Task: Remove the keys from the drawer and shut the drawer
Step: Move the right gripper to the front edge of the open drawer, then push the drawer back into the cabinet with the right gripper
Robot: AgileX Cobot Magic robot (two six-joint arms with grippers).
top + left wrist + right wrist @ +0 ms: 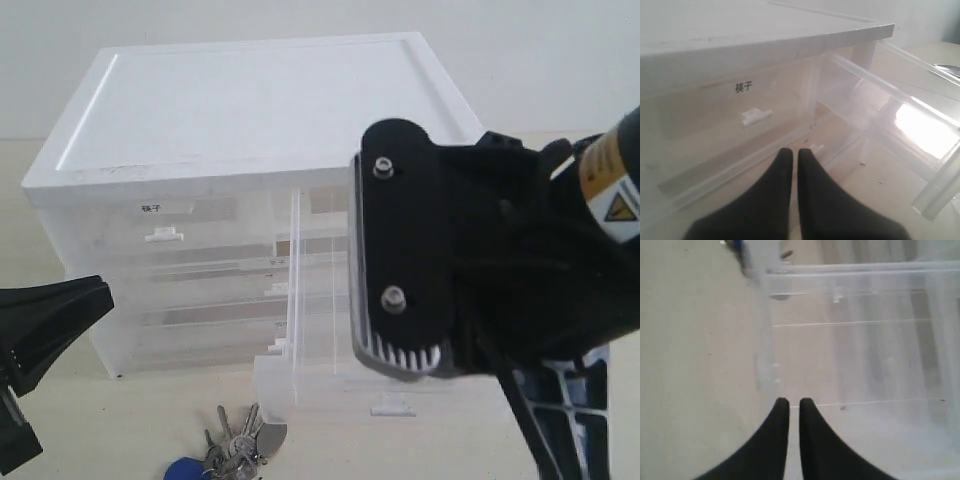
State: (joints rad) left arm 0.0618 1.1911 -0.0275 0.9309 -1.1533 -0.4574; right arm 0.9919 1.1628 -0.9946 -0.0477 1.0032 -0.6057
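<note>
I have my right gripper shut above the drawer's bottom, inside its front side, so next I open the gripper, grip the front side's rim (768, 365) and push the drawer in.
The keys (236, 455), silver on a ring with a blue fob, lie on the table in front of the cabinet, outside the drawer. They show as a blue blur (735, 247) in the right wrist view. The clear drawer (330, 300) is pulled far out of the cabinet's right half, and its white tab handle (392, 407) faces front. Nothing shows inside the drawer (855, 345). My right gripper (791, 402) hovers shut and empty above the drawer's floor. My left gripper (791, 152) is shut and empty, held before the cabinet's left side (95, 298).
The white cabinet (250, 110) holds a shut half-width drawer with a black-lettered label (744, 86) and a white handle (756, 116), with full-width drawers below. My right arm (450, 260) hides the cabinet's right part. The pulled-out drawer's rim (890, 92) juts right of my left gripper.
</note>
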